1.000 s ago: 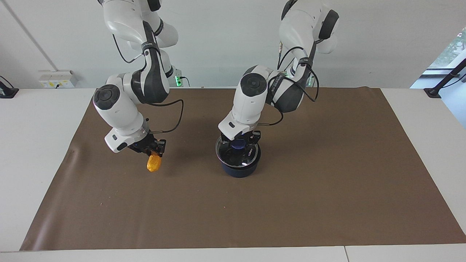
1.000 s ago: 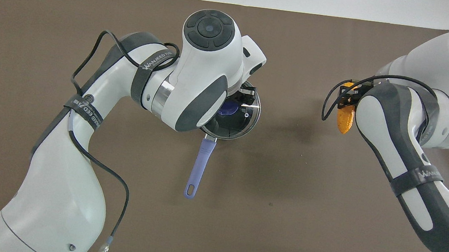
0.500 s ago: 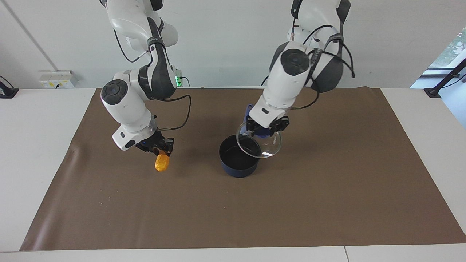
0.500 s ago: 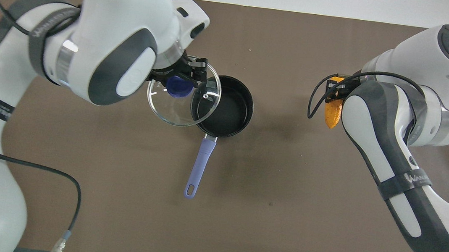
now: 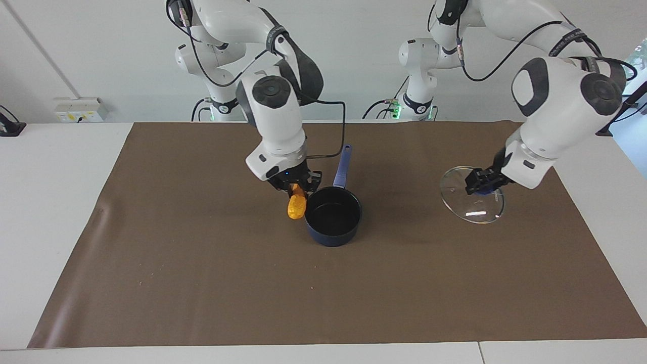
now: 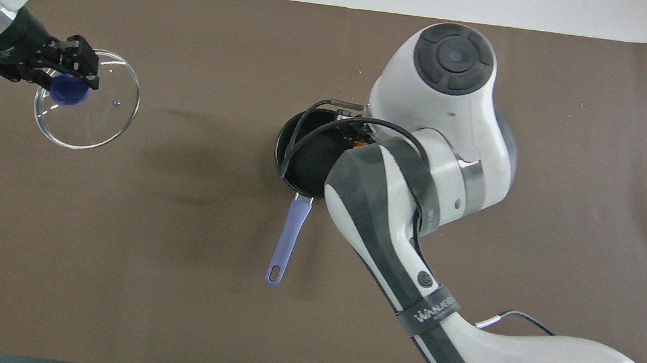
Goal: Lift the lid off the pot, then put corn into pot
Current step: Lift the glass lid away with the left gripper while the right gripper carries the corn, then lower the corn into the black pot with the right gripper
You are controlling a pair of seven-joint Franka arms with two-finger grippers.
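Note:
Next, my left gripper lets go of the lid on the bare brown mat (image 6: 69,155), just robot-side of where it hangs.
The pot (image 5: 332,217) stands open mid-mat, its black inside showing and its blue handle (image 5: 342,163) pointing toward the robots. My right gripper (image 5: 295,191) is shut on the corn (image 5: 296,207), which hangs over the pot's rim on the right arm's side. In the overhead view my right arm covers part of the pot (image 6: 301,161); only a sliver of the corn (image 6: 358,144) shows. My left gripper (image 5: 483,186) is shut on the blue knob of the lid (image 5: 472,205) and holds it tilted, well above the mat toward the left arm's end. The overhead view shows the lid (image 6: 100,113) too.
A brown mat (image 5: 202,283) covers most of the white table (image 5: 50,202). The pot's handle (image 6: 287,241) lies along the mat toward the robots. Nothing else stands on the mat.
My left gripper has carried the lid away from the pot toward the left arm's end of the mat. My right gripper has brought the corn across to the pot's rim.

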